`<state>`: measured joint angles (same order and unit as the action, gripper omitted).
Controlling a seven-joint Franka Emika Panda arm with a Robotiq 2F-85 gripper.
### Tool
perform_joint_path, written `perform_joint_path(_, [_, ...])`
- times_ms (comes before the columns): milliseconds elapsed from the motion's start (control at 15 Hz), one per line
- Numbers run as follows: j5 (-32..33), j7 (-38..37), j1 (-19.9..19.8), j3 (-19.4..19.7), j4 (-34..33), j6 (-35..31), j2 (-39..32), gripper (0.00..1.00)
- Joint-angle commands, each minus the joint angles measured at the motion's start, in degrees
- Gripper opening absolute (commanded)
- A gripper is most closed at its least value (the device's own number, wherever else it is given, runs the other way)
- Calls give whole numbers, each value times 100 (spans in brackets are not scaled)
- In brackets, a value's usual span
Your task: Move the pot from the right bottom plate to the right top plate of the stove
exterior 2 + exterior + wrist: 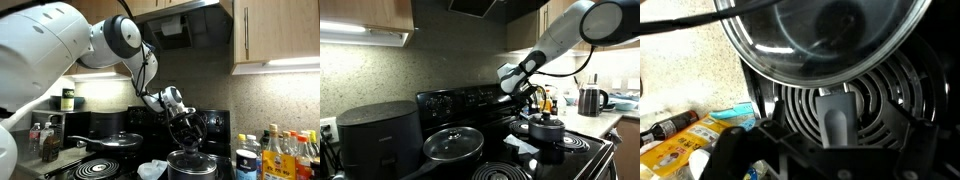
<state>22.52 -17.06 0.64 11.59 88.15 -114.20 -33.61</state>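
The pot covers just the edge of the rear coil, so the robot's open gripper should next grasp the pot's handle (837,118) lower down and pull the pot farther back.
The small dark pot (546,127) with its lid and knob stands at the right of the black stove (470,103), near the back panel. It also shows low in an exterior view (190,161) and fills the top of the wrist view (820,40). Much of the burner under it is hidden. The large spiral coil of the rear burner lies mostly bare behind the pot, and it shows under my fingers in the wrist view (875,100). My gripper (534,100) hangs just above the pot's lid, open and empty in an exterior view (189,135). In the wrist view (837,122) both fingers show, one on either side of the pot's handle.
A wide glass-lidded pan (453,144) sits at the stove's left, and a big black box-like appliance (380,135) stands beside it. A front coil (506,172) is bare. Bottles (285,155) and a kettle (591,100) crowd the counter past the pot. Bottles and a yellow packet stand beside the stove.
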Motion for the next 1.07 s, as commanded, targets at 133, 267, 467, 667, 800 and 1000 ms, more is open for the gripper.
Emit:
perform_joint_path(133, [-478,387,-298,-277,-244,-172,-298,100])
perform_joint_path(267, [-663,537,-372,-344,-327,-230,-431,87])
perform_joint_path(467, [-703,636,-408,-333,-459,-236,-536,62])
perform_joint_path(667, [-698,611,-440,-310,-559,-220,-573,42])
perform_joint_path(800, [-665,581,-442,-285,-615,-191,-590,28])
perform_joint_path(1000, [-484,488,-349,-174,-754,2,-643,14])
